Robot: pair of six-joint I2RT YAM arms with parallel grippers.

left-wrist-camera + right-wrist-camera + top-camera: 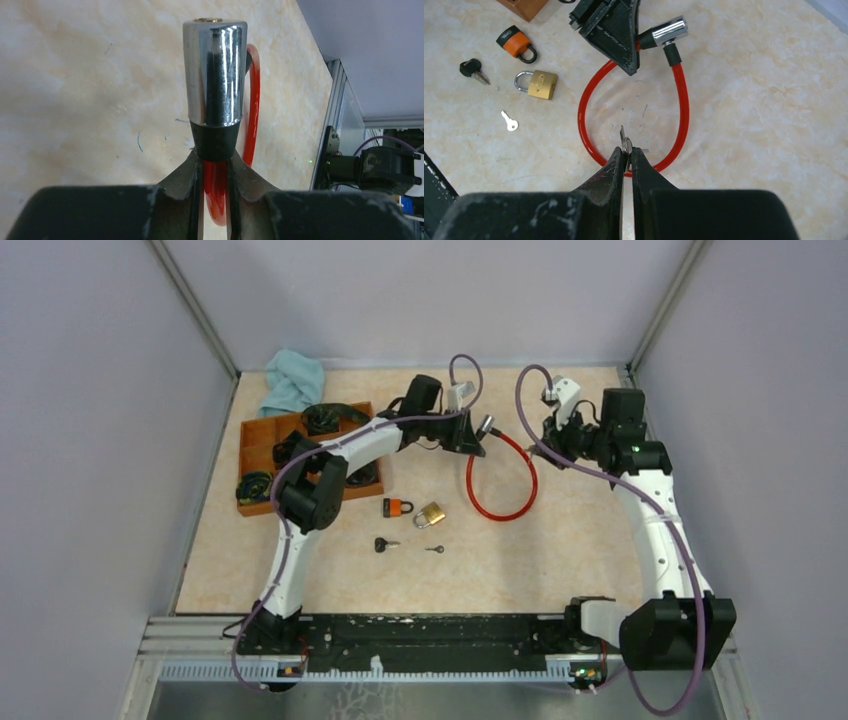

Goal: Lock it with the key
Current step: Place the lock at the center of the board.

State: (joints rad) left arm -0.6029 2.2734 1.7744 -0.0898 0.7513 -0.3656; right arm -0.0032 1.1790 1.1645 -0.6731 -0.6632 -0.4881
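Next, I let go of the ringed silver key with my right gripper on the bare table (495, 549) (564, 179) just in front of the red cable loop.
A red cable lock (500, 517) lies looped on the table, its chrome lock head (487, 424) raised off the surface. My left gripper (468, 436) is shut on the red cable just behind that head (215, 70), and the cable (216, 195) shows between the fingers. In the right wrist view, my right gripper (627, 152) is shut on a small silver key (624, 140) with a ring, hanging above the cable loop (583, 107). The chrome head (669, 31) points right, away from the left gripper (611, 30). In the top view the right gripper (545, 445) hovers right of the head.
An orange padlock (398, 507) and a brass padlock (431, 514) lie left of the loop. A black-headed key (384, 545) and a small silver key (435, 549) lie below them. A wooden tray (258, 435) and a teal cloth (293, 380) sit at the back left.
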